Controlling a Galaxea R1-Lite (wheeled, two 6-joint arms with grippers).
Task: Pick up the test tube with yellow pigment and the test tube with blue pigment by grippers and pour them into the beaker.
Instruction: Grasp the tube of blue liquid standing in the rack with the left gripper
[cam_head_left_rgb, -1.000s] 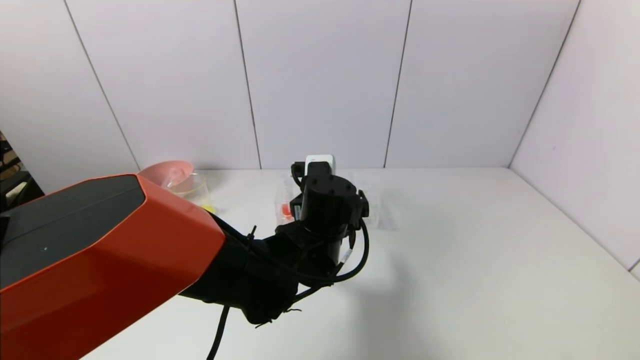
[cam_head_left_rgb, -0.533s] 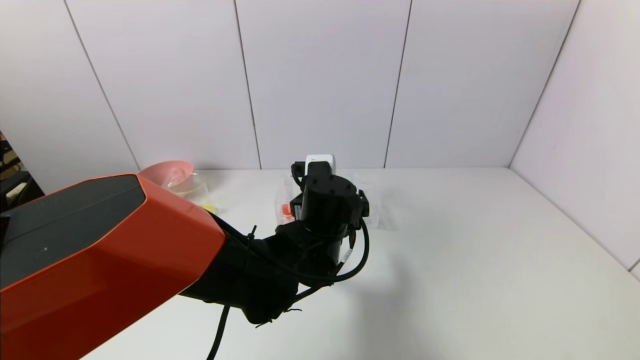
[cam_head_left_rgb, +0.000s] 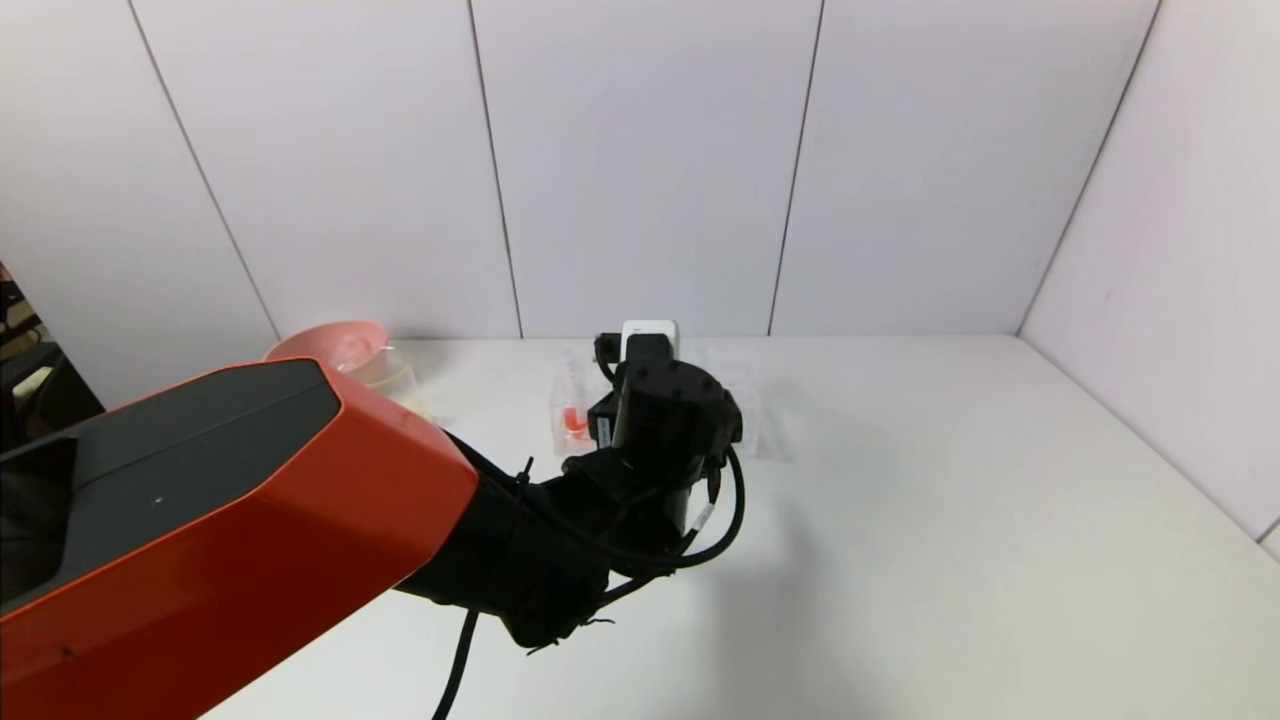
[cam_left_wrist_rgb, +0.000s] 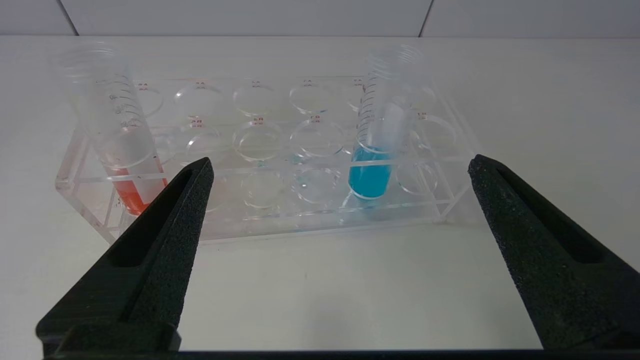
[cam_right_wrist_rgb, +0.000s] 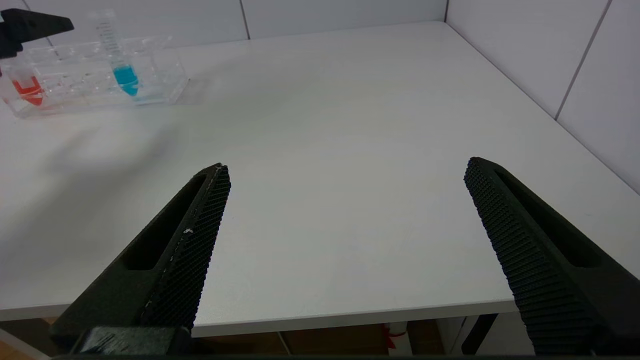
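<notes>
My left gripper should grip the upper part of the test tube (cam_head_left_rgb: 716, 356) (cam_left_wrist_rgb: 390, 78) with blue pigment just below the tube's open top, above the clear rack.
My left gripper (cam_left_wrist_rgb: 340, 162) is open and empty, low over the table just in front of the clear tube rack (cam_left_wrist_rgb: 265, 220). The test tube with blue pigment (cam_left_wrist_rgb: 376, 150) stands in the rack, ahead and between my open fingers. A red-tipped tube (cam_left_wrist_rgb: 125, 165) stands at the rack's other end. In the head view my left wrist (cam_head_left_rgb: 665, 410) hides most of the rack. The beaker (cam_head_left_rgb: 395, 375) stands at the far left, partly behind my orange arm. The test tube with yellow pigment is hidden. My right gripper (cam_right_wrist_rgb: 346, 165) is open and empty above the table's front edge.
A pink bowl (cam_head_left_rgb: 325, 342) stands behind the beaker by the back wall. The rack (cam_right_wrist_rgb: 95, 70) with the blue tube (cam_right_wrist_rgb: 125, 77) shows far off in the right wrist view. White walls close the back and right side.
My left arm has moved a little forward and down toward the rack. The yellow spot beside the beaker is now covered by my arm.
</notes>
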